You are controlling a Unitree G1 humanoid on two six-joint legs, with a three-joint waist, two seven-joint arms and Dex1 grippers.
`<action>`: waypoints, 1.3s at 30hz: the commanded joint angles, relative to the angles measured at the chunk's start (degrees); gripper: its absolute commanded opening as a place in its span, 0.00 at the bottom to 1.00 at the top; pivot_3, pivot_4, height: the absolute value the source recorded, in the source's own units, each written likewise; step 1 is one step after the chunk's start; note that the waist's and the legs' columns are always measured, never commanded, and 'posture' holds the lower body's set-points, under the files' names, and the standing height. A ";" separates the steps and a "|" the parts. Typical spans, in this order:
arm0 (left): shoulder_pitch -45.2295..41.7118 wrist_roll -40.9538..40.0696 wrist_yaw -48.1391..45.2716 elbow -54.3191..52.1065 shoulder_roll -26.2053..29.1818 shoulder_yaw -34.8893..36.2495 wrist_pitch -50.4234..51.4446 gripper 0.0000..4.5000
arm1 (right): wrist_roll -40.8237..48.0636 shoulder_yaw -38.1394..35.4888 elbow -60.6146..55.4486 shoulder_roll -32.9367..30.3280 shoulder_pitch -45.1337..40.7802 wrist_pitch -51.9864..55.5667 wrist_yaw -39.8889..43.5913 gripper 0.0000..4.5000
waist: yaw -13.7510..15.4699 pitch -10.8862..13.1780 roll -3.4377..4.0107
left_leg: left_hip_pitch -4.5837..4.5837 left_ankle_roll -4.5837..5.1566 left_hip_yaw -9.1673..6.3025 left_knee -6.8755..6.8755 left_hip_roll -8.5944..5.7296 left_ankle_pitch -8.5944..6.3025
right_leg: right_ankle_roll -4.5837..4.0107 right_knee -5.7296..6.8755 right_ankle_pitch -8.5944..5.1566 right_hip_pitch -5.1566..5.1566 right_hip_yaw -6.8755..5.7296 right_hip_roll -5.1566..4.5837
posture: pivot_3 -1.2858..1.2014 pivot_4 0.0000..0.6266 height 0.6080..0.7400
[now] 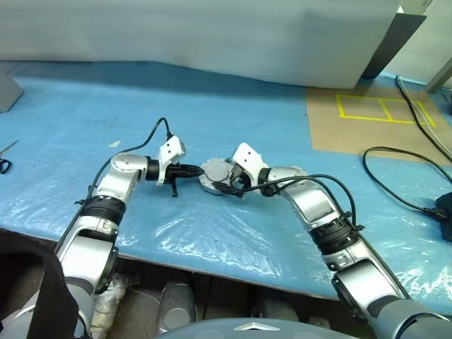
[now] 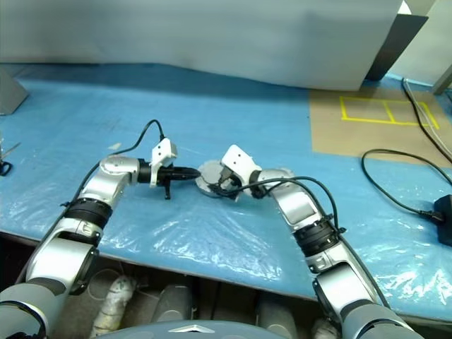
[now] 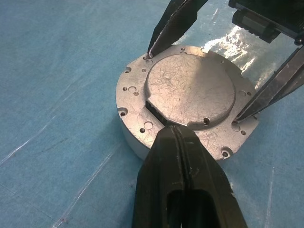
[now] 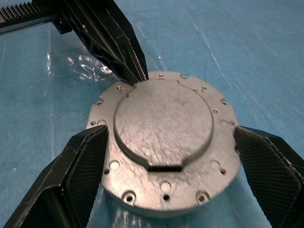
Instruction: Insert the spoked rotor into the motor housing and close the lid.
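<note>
The right gripper spans the motor housing's full width from above, so it should back off, come in low, and pinch the edge (image 4: 165, 203) beside the slot before lifting.
The motor housing (image 4: 164, 109) is a thick round grey metal body over the blue table, plain scratched face up, with small holes round its rim. My left gripper (image 3: 173, 133) is shut, its tip touching the edge of the motor housing's raised centre. My right gripper (image 4: 168, 142) is open, one finger (image 4: 88, 156) on each side of the motor housing's rim. In the head view both grippers meet at the motor housing (image 1: 214, 170), the left gripper (image 1: 196, 170) from the left and the right gripper (image 1: 227, 182) from the right. The spoked rotor is hidden.
Crinkled blue plastic sheet (image 1: 212, 233) covers the table. A brown patch with yellow tape lines (image 1: 374, 116) lies at the back right. A black cable (image 1: 395, 187) runs to a black box (image 1: 445, 208) at the right edge. Scissors (image 1: 6, 161) lie at the far left.
</note>
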 commanded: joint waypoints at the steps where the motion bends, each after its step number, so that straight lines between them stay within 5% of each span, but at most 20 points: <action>1: 0.99 1.95 -0.16 0.61 -0.03 -1.43 0.52 0.00 | 6.11 -5.33 -5.41 -0.73 0.58 0.14 2.99 0.99 | -0.02 0.00 0.00 | -0.11 0.00 0.00 0.01 0.01 0.00 | 0.01 0.01 0.01 -0.10 -0.02 0.01 | 0.52 0.24 1.00; 7: 1.12 2.00 -0.09 0.57 0.04 -1.30 0.57 0.00 | 19.88 -15.48 -9.42 0.56 3.14 13.74 3.30 0.99 | 0.11 0.01 0.00 | -0.26 0.00 -0.03 0.04 0.08 0.00 | 0.20 0.06 0.13 -0.24 -0.11 0.10 | 0.52 0.24 1.00; 14: 1.06 1.84 -0.28 0.52 0.15 -1.22 0.76 0.00 | 28.40 -22.05 -0.49 1.61 5.69 36.59 -1.59 0.99 | 0.17 0.01 0.00 | -0.27 -0.01 -0.03 0.05 0.08 0.01 | -0.02 0.04 0.01 -0.23 -0.12 0.10 | 0.52 0.24 1.00; 30: 1.38 1.47 -0.81 -0.48 0.41 -0.74 1.16 0.00 | 34.35 -29.78 8.48 13.15 -0.36 38.72 -9.05 0.99 | -0.04 0.01 0.03 | -0.29 -0.03 0.00 0.04 0.12 0.00 | -0.03 0.06 0.01 -0.30 -0.19 0.08 | 0.52 0.24 1.00; 39: 1.52 1.66 -0.61 -0.29 0.48 -0.55 1.02 0.00 | 37.47 -33.99 8.57 13.63 -0.58 38.33 -9.64 0.33 | 0.19 0.02 0.04 | -0.45 -0.04 0.00 0.05 0.11 0.00 | 0.05 0.07 0.06 -0.42 -0.22 0.08 | 0.52 0.24 1.00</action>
